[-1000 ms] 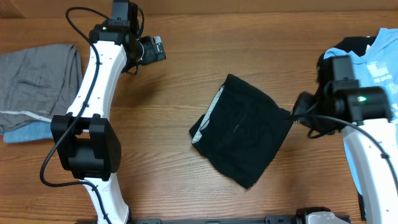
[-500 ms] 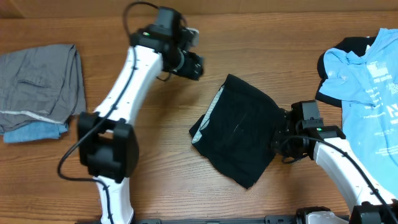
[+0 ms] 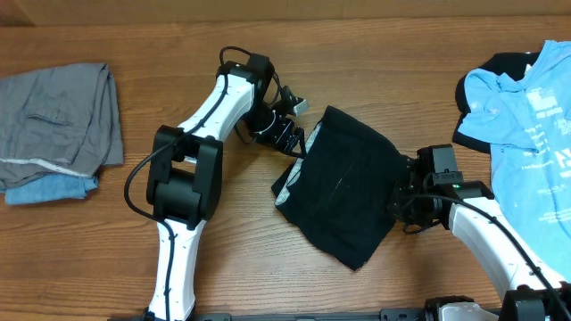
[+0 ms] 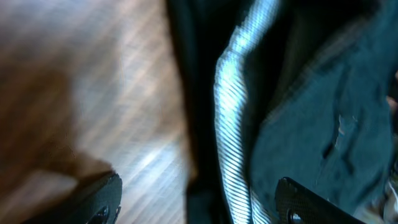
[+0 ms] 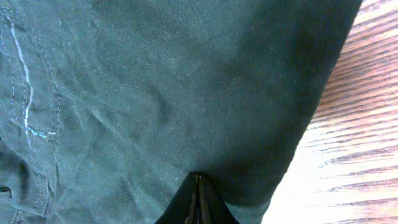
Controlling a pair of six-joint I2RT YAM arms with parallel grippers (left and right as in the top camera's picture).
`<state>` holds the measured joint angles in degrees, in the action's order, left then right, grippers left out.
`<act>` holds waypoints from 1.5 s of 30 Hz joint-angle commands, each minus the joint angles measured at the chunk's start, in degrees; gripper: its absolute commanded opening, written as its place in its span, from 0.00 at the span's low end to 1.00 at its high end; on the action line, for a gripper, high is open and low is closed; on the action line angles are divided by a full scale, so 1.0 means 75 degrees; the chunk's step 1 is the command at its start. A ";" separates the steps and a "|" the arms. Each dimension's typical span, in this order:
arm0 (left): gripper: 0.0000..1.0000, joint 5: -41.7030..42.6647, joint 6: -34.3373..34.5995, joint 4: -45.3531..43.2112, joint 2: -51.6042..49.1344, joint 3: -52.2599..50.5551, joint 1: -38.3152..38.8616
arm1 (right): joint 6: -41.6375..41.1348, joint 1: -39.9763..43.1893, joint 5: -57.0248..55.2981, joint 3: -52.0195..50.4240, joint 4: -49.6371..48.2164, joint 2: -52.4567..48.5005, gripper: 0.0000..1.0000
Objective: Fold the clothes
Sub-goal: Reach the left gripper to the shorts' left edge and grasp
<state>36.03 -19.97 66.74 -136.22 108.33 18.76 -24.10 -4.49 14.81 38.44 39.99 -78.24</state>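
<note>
The left gripper straddles only the black shorts' waistband, so it should reach further in and grip the folded cloth (image 3: 324, 153) before carrying the shorts to the grey garment.
The black shorts (image 3: 343, 187) lie crumpled in the middle of the table, their pale grey inner waistband (image 3: 308, 152) along the left edge. My left gripper (image 3: 294, 144) hangs open over that edge. In the left wrist view the open left gripper (image 4: 199, 208) straddles the waistband (image 4: 233, 124), one finger over bare wood and the other over black cloth. My right gripper (image 3: 399, 192) sits low at the shorts' right edge. In the right wrist view the right gripper (image 5: 198, 202) is shut, resting on top of the black fabric (image 5: 155, 93).
A light blue printed T-shirt (image 3: 526, 98) lies at the far right over a black piece (image 3: 508, 62). A folded grey garment (image 3: 58, 111) rests on a blue piece (image 3: 49, 189) at the far left. Wood table (image 3: 401, 62) shows between them.
My left arm swung from the back left across to the shorts' waistband, its jaws narrowing a little. The right gripper dropped to the shorts' right edge and shut.
</note>
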 commanded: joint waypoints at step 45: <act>1.00 -0.0487 0.0746 -0.0568 -0.0801 -0.0082 0.2282 | -0.0425 0.0003 0.0105 -0.0659 -0.1174 -0.0743 0.04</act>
<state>42.96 -15.73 65.39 -137.71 108.90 33.26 -25.74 -4.51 14.81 35.11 32.73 -80.60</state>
